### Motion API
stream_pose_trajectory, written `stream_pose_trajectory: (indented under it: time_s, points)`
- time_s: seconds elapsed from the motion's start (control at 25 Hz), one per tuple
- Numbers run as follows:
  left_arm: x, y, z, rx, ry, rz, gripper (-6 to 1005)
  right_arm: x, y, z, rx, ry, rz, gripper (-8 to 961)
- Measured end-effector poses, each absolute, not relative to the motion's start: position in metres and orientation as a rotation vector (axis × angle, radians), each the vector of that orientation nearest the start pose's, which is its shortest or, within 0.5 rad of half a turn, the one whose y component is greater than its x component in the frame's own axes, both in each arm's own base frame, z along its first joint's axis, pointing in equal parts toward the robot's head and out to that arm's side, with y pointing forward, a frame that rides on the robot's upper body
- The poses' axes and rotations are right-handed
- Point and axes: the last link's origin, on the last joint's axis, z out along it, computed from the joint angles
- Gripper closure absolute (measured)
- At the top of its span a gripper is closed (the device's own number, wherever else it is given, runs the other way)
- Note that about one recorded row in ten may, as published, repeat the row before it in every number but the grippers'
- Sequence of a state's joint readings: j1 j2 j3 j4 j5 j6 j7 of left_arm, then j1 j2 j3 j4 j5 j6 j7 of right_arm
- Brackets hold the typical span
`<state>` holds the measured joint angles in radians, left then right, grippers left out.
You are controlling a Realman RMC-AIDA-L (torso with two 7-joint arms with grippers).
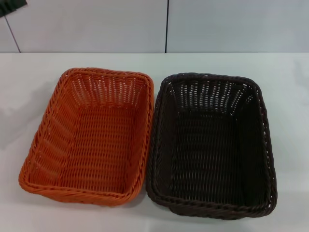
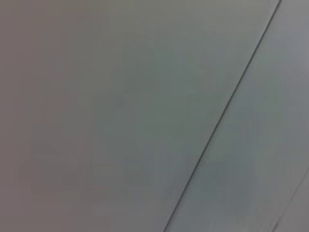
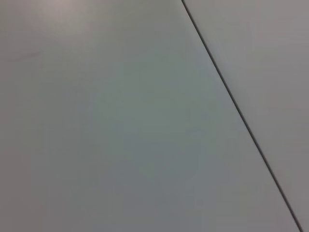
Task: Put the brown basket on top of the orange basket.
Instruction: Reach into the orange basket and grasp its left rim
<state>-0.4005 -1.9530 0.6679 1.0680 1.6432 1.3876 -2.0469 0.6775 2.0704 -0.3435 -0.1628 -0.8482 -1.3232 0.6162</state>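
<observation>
Next, I move my left gripper over to the orange basket and grab the middle of its long rim (image 1: 41, 126) farthest from the brown basket.
The orange basket (image 1: 89, 137) sits on the white table (image 1: 29, 87) at the left in the head view, empty and upright. Right beside it, rims nearly touching, stands the brown basket (image 1: 212, 145), also empty and upright. Only the tip of my left gripper shows in the head view, at the top left corner. Both wrist views show only a plain grey-white panelled surface with a thin dark seam (image 2: 227, 108) (image 3: 236, 108); no fingers and no basket appear in them.
A white wall with a dark vertical seam (image 1: 167, 26) rises behind the table. The small dark tip of my left gripper pokes in at the top left corner of the head view. Bare table lies around both baskets.
</observation>
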Motion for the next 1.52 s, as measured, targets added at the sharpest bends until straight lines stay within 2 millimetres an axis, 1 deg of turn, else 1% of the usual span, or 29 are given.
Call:
stream_pose_trajectory:
  time_s: [0.2, 0.28, 0.36, 0.44, 0.8, 0.88, 0.92, 1.04, 1.16, 1.28, 1.52]
  points:
    - [-0.235, 0.370, 0.174, -2.156, -1.073, -0.666, 215, 0.275, 0.403, 0.087, -1.299, 0.489, 1.201, 368]
    - [-0.228, 0.370, 0.172, -2.166, -1.088, -0.592, 217, 0.275, 0.403, 0.087, -1.298, 0.490, 1.200, 368]
    - [-0.222, 0.370, 0.165, -2.186, -1.107, -0.515, 218, 0.276, 0.403, 0.087, -1.298, 0.493, 1.198, 368]
    - [-0.220, 0.370, 0.158, -2.199, -1.122, -0.459, 220, 0.276, 0.404, 0.087, -1.298, 0.495, 1.197, 368]
    - [-0.227, 0.362, 0.124, -2.256, -1.210, -0.294, 226, 0.277, 0.403, 0.088, -1.292, 0.497, 1.194, 368]
    - [-0.227, 0.362, 0.124, -2.256, -1.210, -0.294, 228, 0.277, 0.403, 0.088, -1.292, 0.497, 1.194, 368]
    - [-0.235, 0.361, 0.114, -2.247, -1.244, -0.214, 228, 0.277, 0.403, 0.088, -1.292, 0.497, 1.194, 368]
    - [-0.238, 0.362, 0.111, -2.234, -1.264, -0.197, 231, 0.277, 0.403, 0.088, -1.292, 0.497, 1.194, 368]
    - [-0.250, 0.361, 0.101, -2.190, -1.312, -0.160, 233, 0.277, 0.403, 0.088, -1.292, 0.497, 1.194, 368]
    - [-0.257, 0.360, 0.096, -2.173, -1.334, -0.140, 235, 0.277, 0.403, 0.088, -1.292, 0.498, 1.193, 367]
    - [-0.267, 0.359, 0.088, -2.171, -1.377, -0.130, 239, 0.278, 0.406, 0.088, -1.294, 0.510, 1.180, 367]
